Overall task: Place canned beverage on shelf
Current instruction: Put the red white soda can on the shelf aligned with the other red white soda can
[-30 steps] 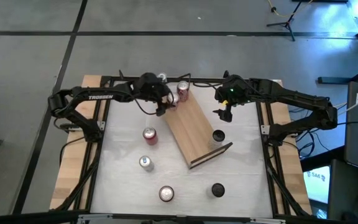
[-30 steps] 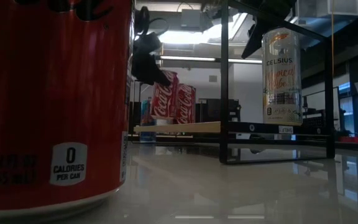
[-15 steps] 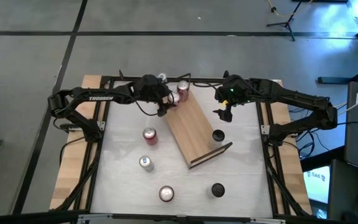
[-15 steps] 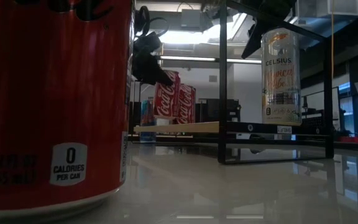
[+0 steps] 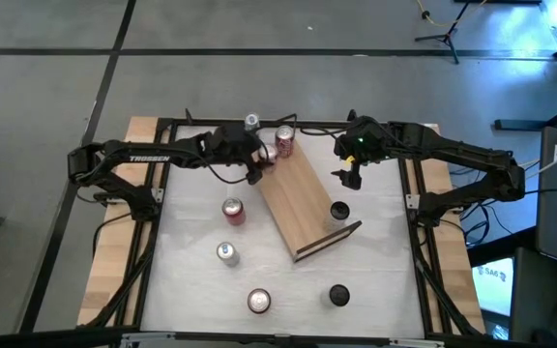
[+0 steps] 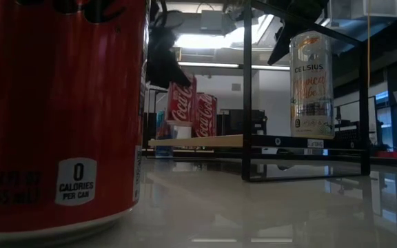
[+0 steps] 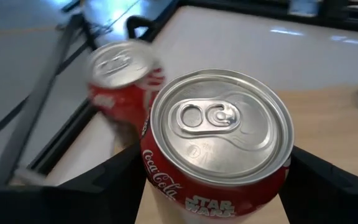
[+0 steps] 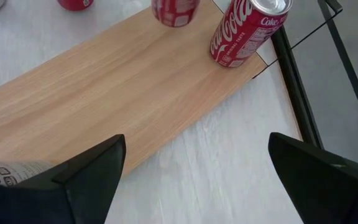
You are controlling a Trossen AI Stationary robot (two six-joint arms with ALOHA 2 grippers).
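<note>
The red Coca-Cola can, now held at the board's far corner, will go down from my left gripper on the board's far end point(image 5: 265, 165), next to the second red can.
The shelf point(image 5: 306, 201) is a light-wood board lying slantwise at the table's middle, with a black wire rail at its near end. My left gripper point(image 5: 258, 163) is at the board's far left corner, shut on a red Coca-Cola can point(image 7: 219, 140), which also shows in the low view point(image 6: 180, 103). A second red can point(image 5: 284, 141) stands upright on the board's far end. A tall Celsius can point(image 6: 311, 76) stands on the board's near end point(image 5: 339, 211). My right gripper point(image 8: 204, 180) is open and empty, above the table by the board's right edge point(image 5: 348, 176). My left gripper pinches the red can's side wall point(image 7: 157, 177) between its two fingers point(image 7: 114, 183), one on each side, below the rim. The fingers come from the table's left, slanting down. The can stays upright; in the low view its base shows a little above the board.
Loose cans stand on the white table: a red one point(image 5: 232, 210), a silver one point(image 5: 226, 253), a red one point(image 5: 258, 302) close to the low camera, and a black one point(image 5: 337, 295). A blue can point(image 5: 250, 121) stands at the far edge. A black frame borders the table.
My left arm has drawn back a little toward the table's left, uncovering the silver can at the far edge. In the low view the held red can's base has risen a little off the board, and the gripper has gone up with it.
</note>
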